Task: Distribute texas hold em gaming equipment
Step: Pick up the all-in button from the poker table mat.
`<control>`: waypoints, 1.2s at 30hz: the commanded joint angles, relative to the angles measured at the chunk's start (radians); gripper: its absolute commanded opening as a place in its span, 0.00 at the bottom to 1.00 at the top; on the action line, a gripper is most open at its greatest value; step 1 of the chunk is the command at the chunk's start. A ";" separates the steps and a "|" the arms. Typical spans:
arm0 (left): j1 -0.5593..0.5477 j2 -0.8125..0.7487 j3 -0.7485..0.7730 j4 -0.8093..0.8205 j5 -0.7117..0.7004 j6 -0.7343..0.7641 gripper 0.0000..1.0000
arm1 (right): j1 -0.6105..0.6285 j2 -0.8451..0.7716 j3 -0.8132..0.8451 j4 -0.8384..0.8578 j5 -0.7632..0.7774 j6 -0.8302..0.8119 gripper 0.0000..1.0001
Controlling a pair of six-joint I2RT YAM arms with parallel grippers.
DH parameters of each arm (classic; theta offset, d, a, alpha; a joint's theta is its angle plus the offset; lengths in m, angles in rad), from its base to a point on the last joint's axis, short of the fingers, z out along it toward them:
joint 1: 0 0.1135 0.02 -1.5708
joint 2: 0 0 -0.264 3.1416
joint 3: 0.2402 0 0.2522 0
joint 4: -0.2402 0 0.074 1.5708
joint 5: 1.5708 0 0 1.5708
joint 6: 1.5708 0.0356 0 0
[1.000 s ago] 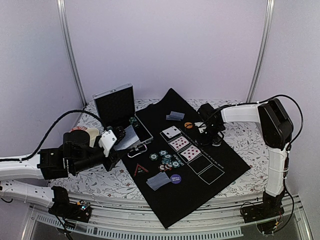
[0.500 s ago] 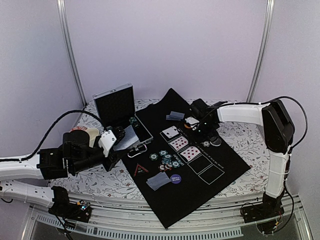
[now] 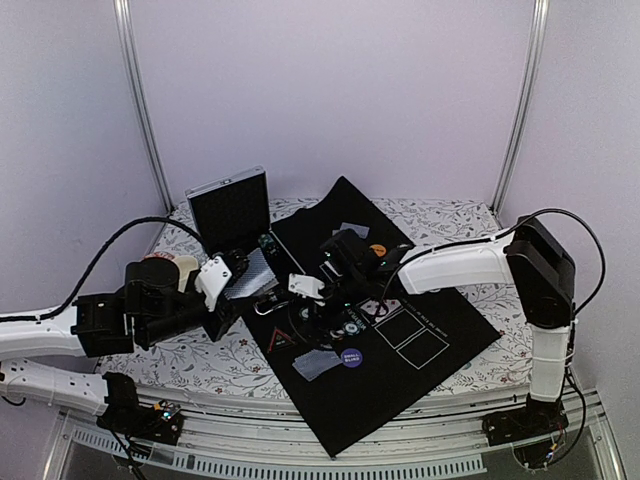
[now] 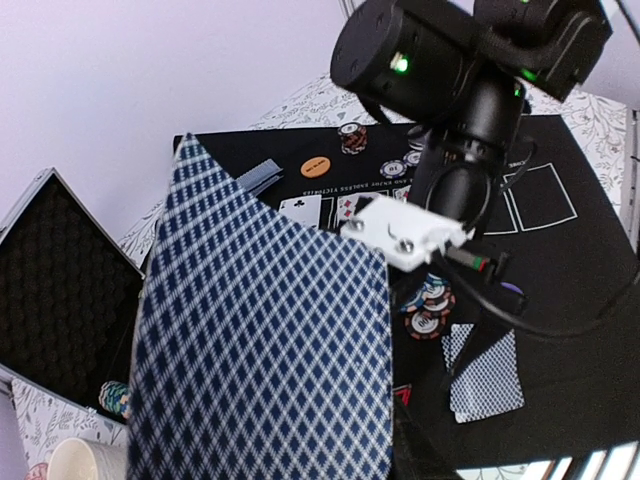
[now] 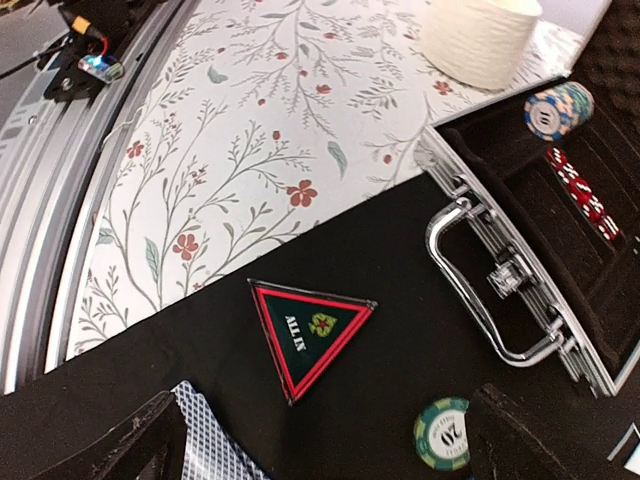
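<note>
The red-edged "ALL IN" triangle, between the case's chrome handle and the face-down card, should be next for my right gripper, which will go there and grab its middle (image 3: 280,340) (image 5: 308,333).
My left gripper (image 3: 232,282) is shut on a blue-diamond-backed playing card (image 4: 260,340), held up beside the open silver case (image 3: 230,210); the card fills about a quarter of the left wrist view and hides most of the fingers. My right gripper (image 3: 316,306) hangs open low over the black mat (image 3: 330,410), above the pile of poker chips (image 3: 345,322). Between its spread fingers (image 5: 120,450) lie a red-edged "ALL IN" triangle (image 5: 310,330), a teal chip (image 5: 442,432) and the corner of a face-down card (image 5: 205,435). A purple button (image 3: 351,357) and face-down cards (image 3: 318,362) lie nearer the front.
An orange button (image 3: 377,249) and a small card stack (image 3: 350,231) sit at the mat's far end. The case's chrome handle (image 5: 490,290) borders the mat, with chips (image 5: 558,108) inside the case. A white cup (image 5: 480,35) stands on the floral cloth beyond.
The right arm has swung from the mat's right edge across to the chip pile and triangle, and its jaws have opened. The left arm still holds its card in place.
</note>
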State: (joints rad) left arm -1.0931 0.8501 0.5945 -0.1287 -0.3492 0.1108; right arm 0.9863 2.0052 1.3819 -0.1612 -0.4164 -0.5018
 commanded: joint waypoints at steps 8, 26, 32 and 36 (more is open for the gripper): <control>0.006 0.006 0.072 -0.058 -0.029 -0.051 0.35 | 0.012 0.208 0.110 0.121 -0.200 -0.344 0.99; 0.017 0.031 0.108 -0.105 -0.028 -0.073 0.35 | -0.015 0.458 0.390 -0.219 -0.213 -0.375 0.90; 0.018 0.034 0.108 -0.106 -0.020 -0.071 0.35 | -0.016 0.460 0.383 -0.226 -0.173 -0.348 0.83; 0.019 0.033 0.107 -0.103 -0.017 -0.068 0.35 | -0.021 0.451 0.384 -0.237 -0.180 -0.325 0.83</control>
State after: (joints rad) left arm -1.0843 0.8841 0.6746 -0.2371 -0.3748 0.0479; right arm 0.9737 2.4123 1.7706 -0.3298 -0.6586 -0.8413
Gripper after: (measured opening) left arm 0.352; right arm 0.829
